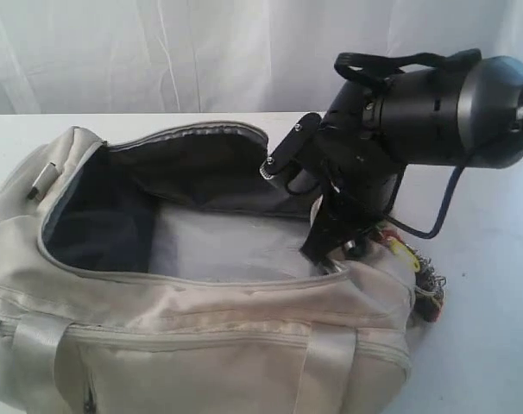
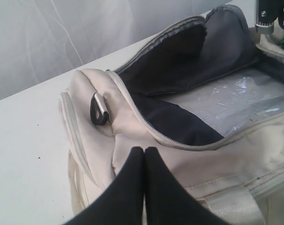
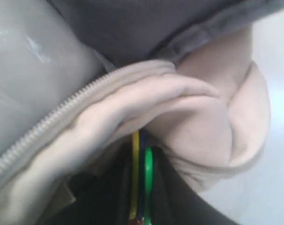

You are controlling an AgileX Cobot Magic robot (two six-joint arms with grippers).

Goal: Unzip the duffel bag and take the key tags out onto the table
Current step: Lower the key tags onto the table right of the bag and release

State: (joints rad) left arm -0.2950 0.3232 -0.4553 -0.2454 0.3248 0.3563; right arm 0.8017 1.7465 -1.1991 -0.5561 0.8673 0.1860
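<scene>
The robot's right gripper needs to release the key tags on the white table (image 1: 463,306), close beside the right end of the duffel bag.
The cream-beige duffel bag (image 1: 201,319) lies unzipped on the white table (image 1: 494,345), its dark lining showing. My right gripper (image 1: 352,246) is at the bag's right end, shut on the key tags (image 1: 406,250). Their metal rings dangle over the bag's outer end. In the right wrist view, yellow, blue and green key tags (image 3: 141,173) are pinched between the black fingers of the right gripper (image 3: 142,153), just outside the bag's zipper edge (image 3: 62,117). My left gripper (image 2: 144,151) is shut on nothing and hovers over the bag's other end (image 2: 132,136); the exterior view does not show it.
A clear plastic sheet (image 1: 227,241) covers the bag's floor. A black D-ring (image 2: 99,110) sits on the bag's left end. The right arm's cable (image 1: 447,207) loops beside the bag. A white curtain (image 1: 158,52) hangs behind the table.
</scene>
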